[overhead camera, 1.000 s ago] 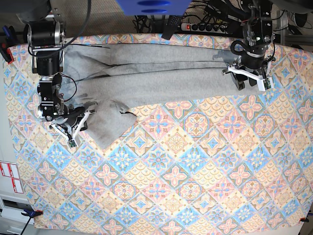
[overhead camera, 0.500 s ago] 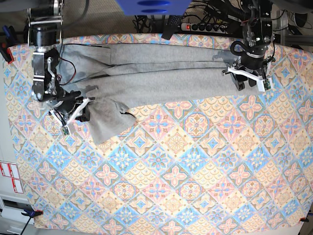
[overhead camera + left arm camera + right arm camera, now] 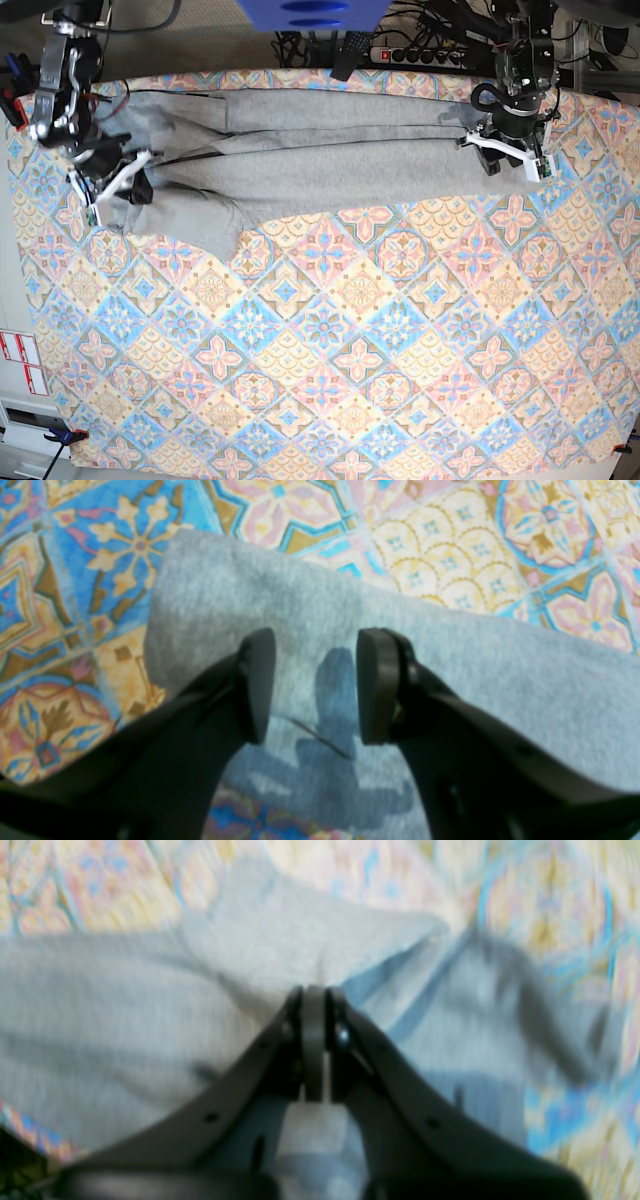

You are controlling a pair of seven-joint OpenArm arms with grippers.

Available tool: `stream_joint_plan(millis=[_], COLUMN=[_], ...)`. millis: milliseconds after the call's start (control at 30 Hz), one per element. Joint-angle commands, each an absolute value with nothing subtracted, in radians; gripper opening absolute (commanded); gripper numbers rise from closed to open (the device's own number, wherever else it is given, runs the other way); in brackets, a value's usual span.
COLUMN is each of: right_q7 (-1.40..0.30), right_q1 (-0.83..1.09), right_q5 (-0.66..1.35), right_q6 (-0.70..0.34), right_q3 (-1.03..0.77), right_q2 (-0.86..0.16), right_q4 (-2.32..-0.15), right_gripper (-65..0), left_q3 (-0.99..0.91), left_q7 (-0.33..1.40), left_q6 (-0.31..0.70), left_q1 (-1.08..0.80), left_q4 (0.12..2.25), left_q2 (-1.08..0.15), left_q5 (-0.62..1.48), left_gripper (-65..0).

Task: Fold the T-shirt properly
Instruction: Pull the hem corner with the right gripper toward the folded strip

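My right gripper is pinching the T-shirt's edge. It will let go of that edge over the grey band's back corner (image 3: 145,108) closest to the red clamp.
The heather-grey T-shirt (image 3: 320,150) lies folded into a long band across the back of the table, with one flap pointing toward the front at its left end. In the base view my right gripper (image 3: 108,188) is at that left end. The right wrist view shows it (image 3: 314,1005) shut on a pinch of the grey T-shirt (image 3: 100,1005). My left gripper (image 3: 512,152) is over the band's right end. In the left wrist view it (image 3: 315,690) stands open just above the T-shirt (image 3: 450,655), with nothing between its fingers.
The diamond-patterned tablecloth (image 3: 350,350) covers the whole table. A power strip (image 3: 420,55) and cables lie behind the back edge. A blue object (image 3: 310,12) overhangs the back middle, and a red clamp (image 3: 10,100) sits at the left edge.
My right gripper has moved toward the back left, dragging the shirt's left flap with it, so the flap reaches less far forward. The left arm has stayed put.
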State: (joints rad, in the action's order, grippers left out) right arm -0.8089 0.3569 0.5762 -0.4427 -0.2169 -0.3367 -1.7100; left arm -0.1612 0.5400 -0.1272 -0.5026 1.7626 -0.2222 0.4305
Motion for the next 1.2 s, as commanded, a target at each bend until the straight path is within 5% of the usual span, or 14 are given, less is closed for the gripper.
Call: stream_joint_plan(millis=[0,700,933,1167], right_q7=[-0.783,-0.785,-0.932,-0.941], right_q1=[0.369,0.644,0.644,0.602], right_q5=[0.593,0.59,0.588,0.587], right_q6=[-0.45,-0.45,-0.45,-0.45], right_q3=[-0.225,-0.272,-0.272,-0.282], right_q2=[-0.352,-0.348,-0.348,-0.348], right_q4=[-1.751,-1.897,-1.891,-1.897], right_gripper=[-64.7,-64.8,-63.9,-48.4], left_q3=[-0.165,-0.17,-0.168,-0.171], left_q7=[0.519,0.519,0.519,0.524], left_q6=[-0.125,-0.125,-0.125,-0.125], left_q1=[-0.499,-0.466,-0.45,-0.456], left_q4=[1.771,1.768,1.767,1.773], left_q2=[-0.231,-0.232,-0.232,-0.236], left_q5=[0.432,0.432,0.432,0.432], left_gripper=[-40.5,-40.5,-40.5,-39.8])
